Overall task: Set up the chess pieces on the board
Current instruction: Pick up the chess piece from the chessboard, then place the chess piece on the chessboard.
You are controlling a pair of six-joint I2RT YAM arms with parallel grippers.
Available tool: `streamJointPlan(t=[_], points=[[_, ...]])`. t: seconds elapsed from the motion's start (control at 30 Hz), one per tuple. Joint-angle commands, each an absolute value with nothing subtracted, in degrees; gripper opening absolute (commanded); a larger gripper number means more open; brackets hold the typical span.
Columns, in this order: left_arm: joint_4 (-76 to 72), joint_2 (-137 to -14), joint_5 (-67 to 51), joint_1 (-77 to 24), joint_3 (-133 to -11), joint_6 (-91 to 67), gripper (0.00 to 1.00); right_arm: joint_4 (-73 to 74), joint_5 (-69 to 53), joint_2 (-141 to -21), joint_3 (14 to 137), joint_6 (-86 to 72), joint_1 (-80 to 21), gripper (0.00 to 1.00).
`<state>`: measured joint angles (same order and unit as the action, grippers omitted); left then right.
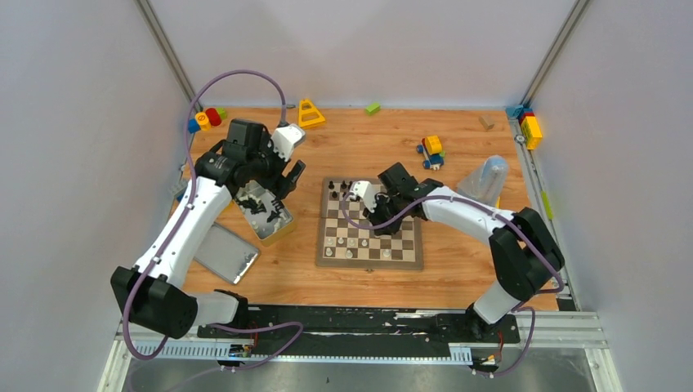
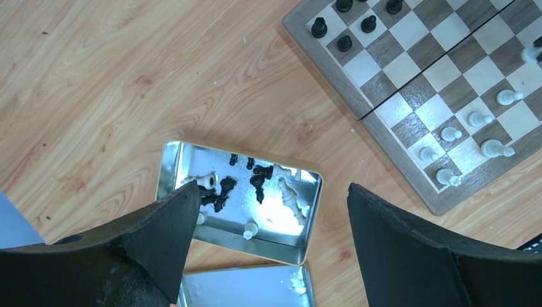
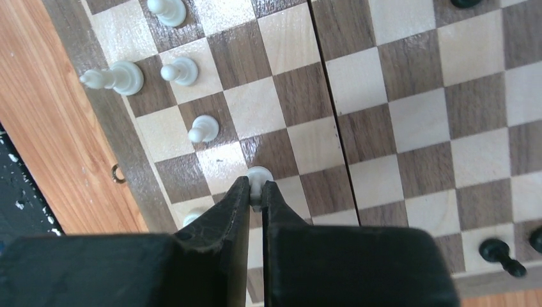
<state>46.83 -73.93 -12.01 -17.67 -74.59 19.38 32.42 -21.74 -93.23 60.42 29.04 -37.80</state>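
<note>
I should next move my left gripper to the silver tin's far end and close it on the body of the white piece [image 1: 253, 194] [image 2: 201, 181] lying beside black pieces.
The board [image 1: 372, 263] lies mid-table. Black chess pieces [image 1: 337, 193] stand at its far left corner and white ones [image 1: 350, 247] along the near rows. My right gripper [image 3: 255, 187] hangs low over the board's [image 3: 115, 125] white side, shut on a white pawn [image 3: 259, 174]; other white pawns [image 3: 203, 128] stand to its left. My left gripper [image 2: 271, 198] hovers open and empty above a silver tin [image 2: 255, 240] holding several black and white pieces [image 2: 259, 179]. The board's corner [image 2: 337, 80] shows at upper right in the left wrist view.
The tin [image 1: 266, 211] stands left of the board, its flat lid [image 1: 225, 253] nearer the arm bases. Toy blocks [image 1: 431, 151] lie behind the board and in the far corners [image 1: 206, 118], with a yellow triangle [image 1: 310, 113] at the far left and a clear plastic cup [image 1: 488, 180] on the right.
</note>
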Motion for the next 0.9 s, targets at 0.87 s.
streamJointPlan(t=[0.87], points=[[43.87,-70.88,-13.18,-15.83,-71.81,18.46,0.93,33.55,-20.83,-73.95,44.69,25.58,-36.34,0.03]])
